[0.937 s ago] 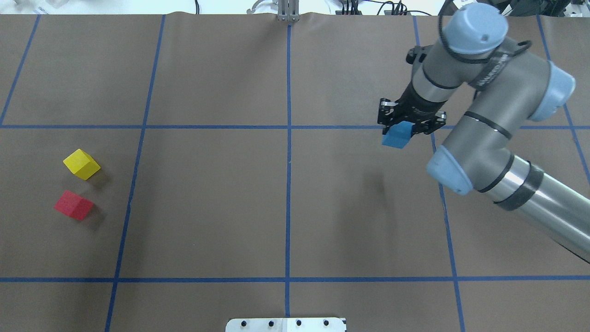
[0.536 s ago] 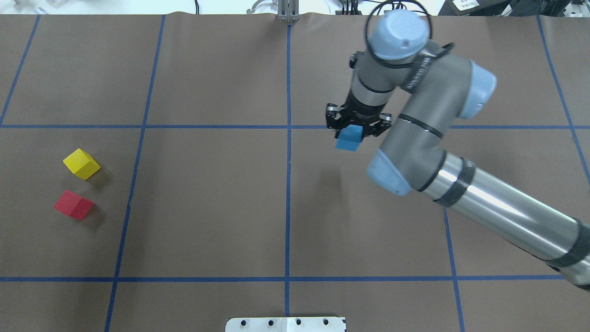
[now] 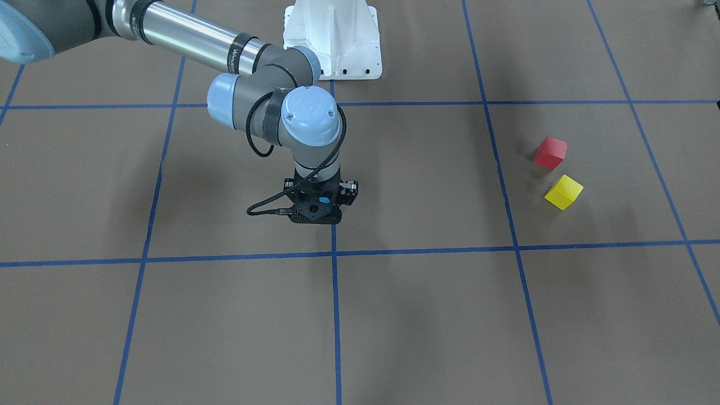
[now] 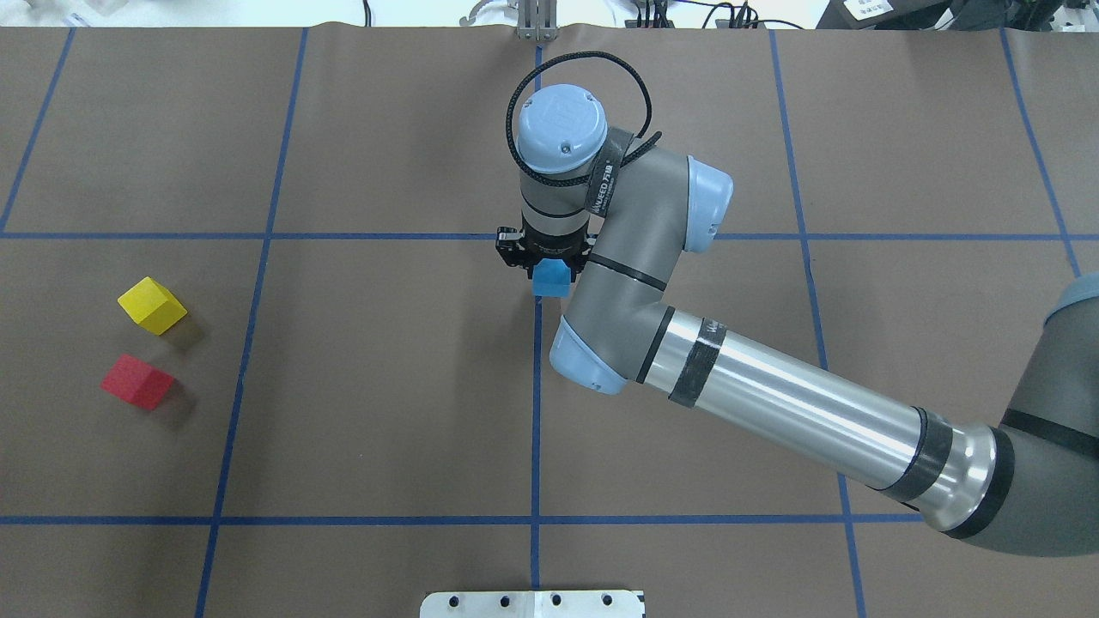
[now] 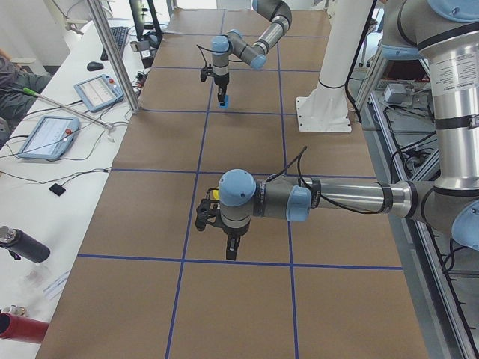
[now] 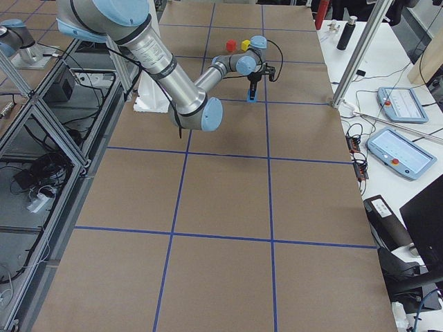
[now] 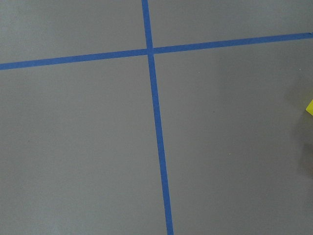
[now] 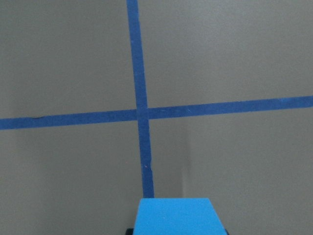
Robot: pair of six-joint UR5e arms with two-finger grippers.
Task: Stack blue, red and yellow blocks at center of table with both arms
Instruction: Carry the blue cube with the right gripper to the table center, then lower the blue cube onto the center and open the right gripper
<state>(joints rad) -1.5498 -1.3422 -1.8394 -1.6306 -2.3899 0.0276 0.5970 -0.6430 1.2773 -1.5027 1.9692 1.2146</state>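
Next, my right gripper moves the blue block to the centre tape line (image 3: pixel 332 210) (image 8: pixel 149 219), just toward the base from the tape crossing. It will let go of the block squarely there.
My right gripper (image 4: pixel 547 259) is shut on the blue block (image 4: pixel 549 279) and holds it low over the table's centre line, just below the tape crossing. The block fills the bottom of the right wrist view (image 8: pixel 176 216); I cannot tell whether it touches the table. The yellow block (image 4: pixel 152 305) and the red block (image 4: pixel 137 382) lie side by side at the right, seen from the front (image 3: pixel 563 192) (image 3: pixel 550 152). My left gripper (image 5: pixel 230 247) hangs over the table near the yellow block; I cannot tell whether it is open. A yellow corner (image 7: pixel 310 106) shows in the left wrist view.
The white robot base (image 3: pixel 332 39) stands at the table's near edge behind the centre. Blue tape lines divide the brown table (image 4: pixel 386 386) into squares. An operators' desk with tablets (image 5: pixel 45 134) and a metal post (image 5: pixel 112 52) run along the far side.
My right arm has swung left with the blue block, from the right half of the table to the centre line. The yellow and red blocks have not moved.
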